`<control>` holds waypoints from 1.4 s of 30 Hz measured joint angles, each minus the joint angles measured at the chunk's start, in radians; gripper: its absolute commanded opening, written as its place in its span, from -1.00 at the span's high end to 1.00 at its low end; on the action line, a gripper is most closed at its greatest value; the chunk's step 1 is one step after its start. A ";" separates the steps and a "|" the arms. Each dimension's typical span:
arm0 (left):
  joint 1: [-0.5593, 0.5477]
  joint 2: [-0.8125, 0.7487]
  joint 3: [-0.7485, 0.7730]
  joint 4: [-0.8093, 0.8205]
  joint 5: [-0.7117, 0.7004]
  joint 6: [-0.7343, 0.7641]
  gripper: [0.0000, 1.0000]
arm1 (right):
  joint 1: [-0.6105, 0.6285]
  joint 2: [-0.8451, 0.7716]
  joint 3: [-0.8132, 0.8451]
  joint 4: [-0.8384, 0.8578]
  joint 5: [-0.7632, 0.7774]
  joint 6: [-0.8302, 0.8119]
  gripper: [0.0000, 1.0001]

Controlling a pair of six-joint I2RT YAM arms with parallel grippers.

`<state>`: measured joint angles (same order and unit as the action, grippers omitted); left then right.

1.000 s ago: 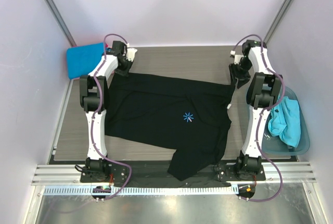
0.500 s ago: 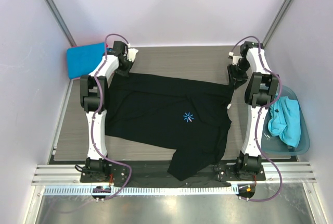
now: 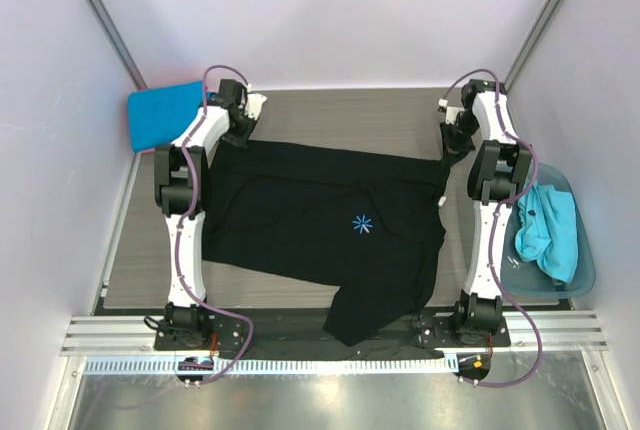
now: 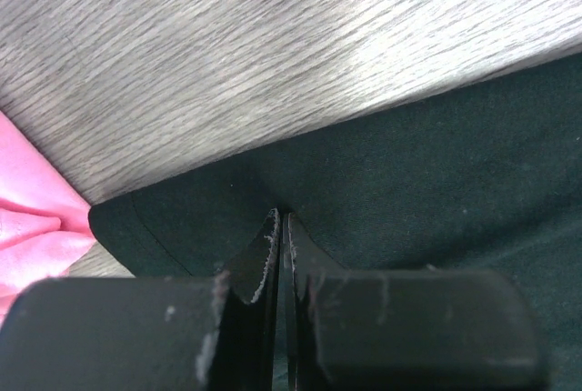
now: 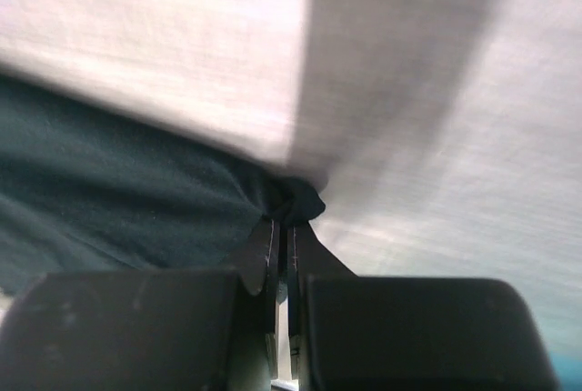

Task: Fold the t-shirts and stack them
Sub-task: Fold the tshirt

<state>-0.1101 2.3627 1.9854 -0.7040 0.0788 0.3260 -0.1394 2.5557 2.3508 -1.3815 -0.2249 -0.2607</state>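
I have my left gripper on the flat cloth, in from the black t-shirt's corner by the pink shirt, so next I open it and pinch that corner (image 4: 104, 215) before lifting.
A large black t-shirt (image 3: 300, 210) with a small light-blue starburst (image 3: 361, 224) lies spread on the wooden table (image 3: 350, 120); its near end hangs over the front edge. My left gripper (image 3: 238, 134) is at the shirt's far left corner. In the left wrist view that gripper (image 4: 280, 220) is shut on the black cloth (image 4: 436, 164) at its hem. My right gripper (image 3: 452, 148) is at the far right corner, and the right wrist view shows it (image 5: 284, 224) shut on a small bunch of the black cloth (image 5: 109, 191).
A folded bright blue shirt (image 3: 165, 113) lies at the far left corner. A pink shirt (image 4: 32, 227) shows at the left edge of the left wrist view. A turquoise shirt (image 3: 552, 230) sits in a translucent teal tub (image 3: 585, 275) on the right.
My right gripper has closed on the shirt's far right corner, and its arm has shifted slightly to the left. The left gripper keeps its hold and has not moved.
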 measured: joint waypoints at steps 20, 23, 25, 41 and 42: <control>0.026 -0.003 0.176 -0.090 -0.002 -0.108 0.07 | 0.000 0.115 0.290 0.020 0.098 -0.046 0.98; 0.026 0.003 0.176 -0.098 -0.004 -0.110 0.08 | 0.000 0.126 0.290 0.021 0.108 -0.048 0.98; 0.026 0.009 0.176 -0.098 -0.007 -0.110 0.07 | 0.000 0.129 0.290 0.021 0.111 -0.048 0.98; 0.068 0.109 0.223 -0.093 -0.049 -0.105 0.06 | 0.003 0.129 0.291 0.021 0.121 -0.047 0.98; 0.071 0.115 0.227 -0.091 -0.052 -0.104 0.06 | 0.003 0.129 0.291 0.021 0.122 -0.047 0.98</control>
<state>-0.0395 2.4775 2.2127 -0.7952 0.0269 0.2218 -0.1364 2.6843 2.6415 -1.3602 -0.1032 -0.3080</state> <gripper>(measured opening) 0.468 0.046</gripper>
